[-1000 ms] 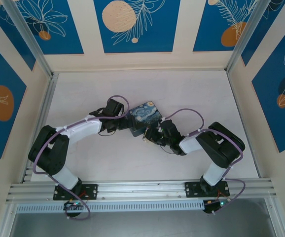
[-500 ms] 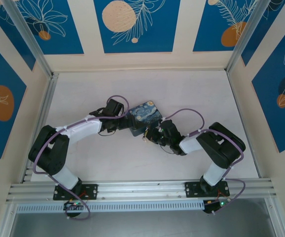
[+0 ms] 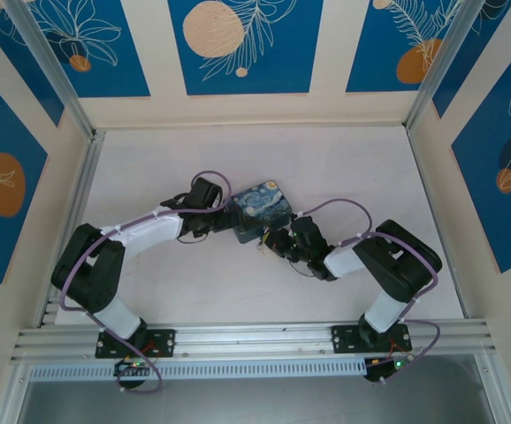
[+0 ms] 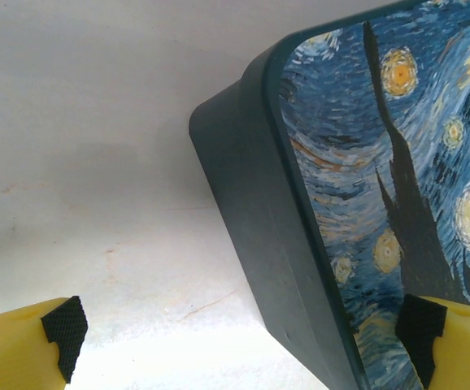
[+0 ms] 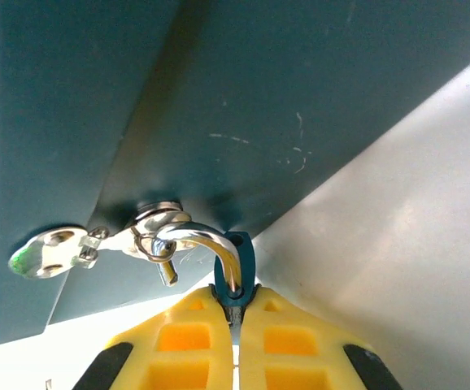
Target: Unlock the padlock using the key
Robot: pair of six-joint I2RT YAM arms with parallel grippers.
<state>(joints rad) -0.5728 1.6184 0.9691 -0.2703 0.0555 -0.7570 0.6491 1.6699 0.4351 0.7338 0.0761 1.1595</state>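
I will let go of the padlock with my right gripper on the white table (image 3: 338,238) under my right arm's purple cable, where it is clear of the tin. The padlock is now at the latch on the tin's near side.
The padlock (image 5: 241,260) is a tiny dark blue-grey body whose silver shackle (image 5: 206,240) curves up to a latch on the side of the painted tin (image 5: 219,97). My right gripper (image 5: 235,305) is shut on the padlock's body, at the tin's near corner (image 3: 269,243). The open shackle's free end pokes through a little ring on the tin's latch. My left gripper (image 4: 239,341) stands open across the tin's left end (image 3: 229,221), with one pad (image 4: 63,333) over the table and the other (image 4: 418,329) over the lid.
The blue-and-yellow tin (image 3: 263,210) lies flat in the middle of the white table (image 3: 353,168). Patterned walls with metal posts (image 3: 61,79) close in three sides. A metal rail (image 3: 255,336) runs along the near edge.
My right wrist has shifted slightly at the tin's near corner. The left arm and the tin have not moved.
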